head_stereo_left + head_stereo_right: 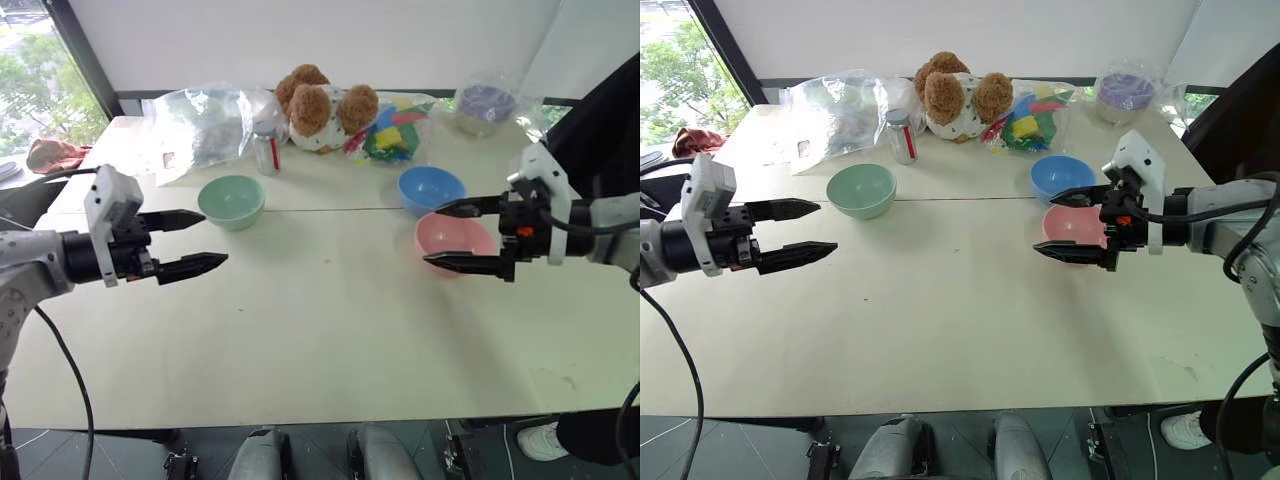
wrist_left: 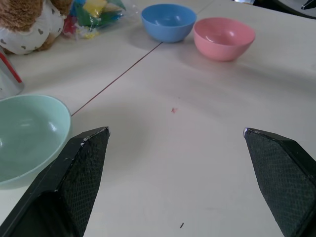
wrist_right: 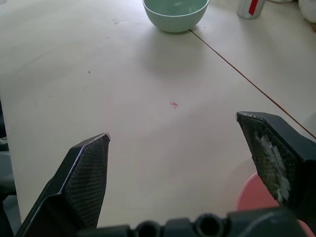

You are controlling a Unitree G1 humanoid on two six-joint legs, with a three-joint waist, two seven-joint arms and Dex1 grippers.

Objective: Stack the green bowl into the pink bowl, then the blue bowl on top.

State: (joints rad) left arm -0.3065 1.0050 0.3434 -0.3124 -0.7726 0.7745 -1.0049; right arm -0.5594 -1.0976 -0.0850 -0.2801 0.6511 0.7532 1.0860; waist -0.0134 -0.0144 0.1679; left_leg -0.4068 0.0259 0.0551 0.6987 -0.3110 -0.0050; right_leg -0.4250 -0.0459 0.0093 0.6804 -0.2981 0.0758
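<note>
The green bowl (image 1: 226, 222) (image 2: 59, 152) goes into the pink bowl first, so next I should bring the pink bowl to the middle of the table with my right gripper.
The green bowl (image 1: 232, 201) sits upright on the cream table (image 1: 320, 320), left of centre. Over on the right the blue bowl (image 1: 431, 189) stands just behind the pink bowl (image 1: 455, 240), the two almost touching. My left gripper (image 1: 197, 241) hovers open and empty above the table, a little in front and to the left of the green bowl. My right gripper (image 1: 448, 235) is also open and empty, its fingers spread in front of the pink bowl's left side. All three bowls are empty (image 2: 223, 37).
Along the back of the table lie a clear plastic bag (image 1: 200, 125), a small jar (image 1: 266, 148), a teddy bear (image 1: 322, 107), a bag of coloured toys (image 1: 395, 128) and a wrapped purple bowl (image 1: 484, 105). A seam (image 1: 330, 210) runs across the tabletop.
</note>
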